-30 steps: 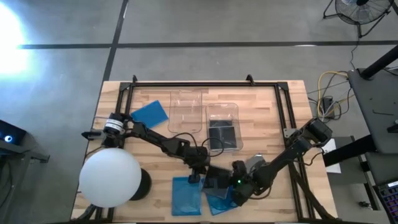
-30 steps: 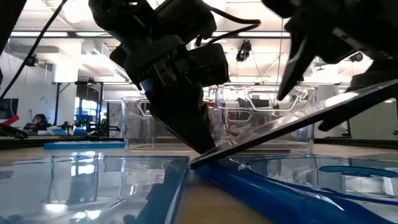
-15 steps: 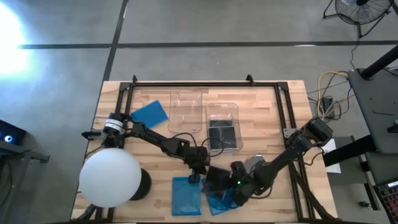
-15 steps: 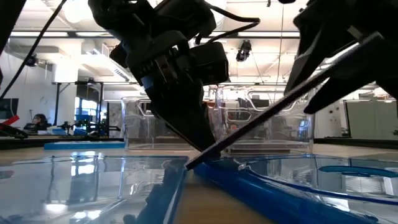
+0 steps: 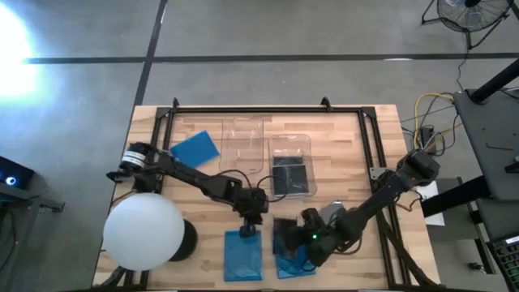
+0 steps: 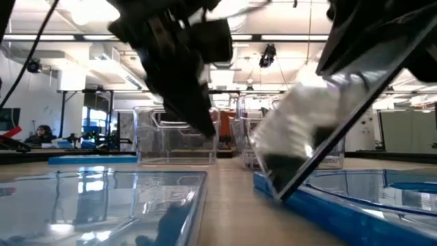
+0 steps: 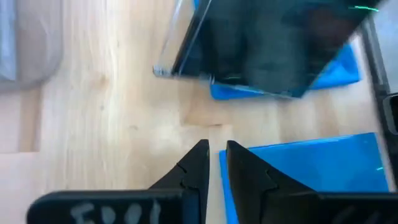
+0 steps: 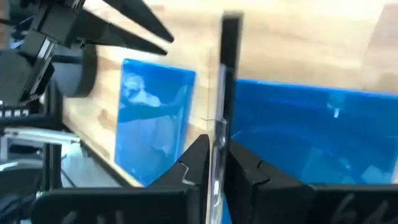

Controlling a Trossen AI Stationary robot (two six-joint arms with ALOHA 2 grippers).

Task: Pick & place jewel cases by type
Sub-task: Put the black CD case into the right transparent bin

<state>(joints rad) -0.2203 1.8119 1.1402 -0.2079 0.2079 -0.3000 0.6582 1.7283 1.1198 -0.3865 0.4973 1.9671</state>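
The dark jewel case in my right gripper will be let go on top of the dark case inside the clear bin [image 5: 290, 174].
A dark glossy jewel case [image 5: 285, 232] hangs steeply tilted near the table's front, and my right gripper [image 5: 297, 237] is shut on it. Its lower edge hangs just above a blue jewel case [image 5: 295, 264]. Another blue jewel case [image 5: 243, 255] lies flat to the left of that one. My left gripper [image 7: 216, 148] hovers shut over bare wood beside the flat blue case [image 7: 305, 163], touching nothing. A third blue case [image 5: 195, 148] lies at the far left. One more dark case [image 5: 289, 174] lies inside the right clear bin [image 5: 303, 144]. My right gripper pinches the dark case's raised edge [image 8: 219, 134] between its two fingers, one on each flat face. The case shows edge-on between them. It hangs steeply tilted, with its lower edge [image 6: 276, 193] above the blue case [image 6: 355, 212] beneath.
Two clear bins stand at the far middle; the left one [image 5: 243, 144] has nothing in it. A big white ball [image 5: 144, 231] on a dark stand sits at the near left corner. A black frame [image 5: 268, 109] runs along the table's far and side edges.
My right gripper has shut on the dark case's raised edge and tipped the case up much steeper; its lower edge has lifted and swung right, above the blue case. My left gripper, which had its fingertips at that lower edge, has risen clear of it.
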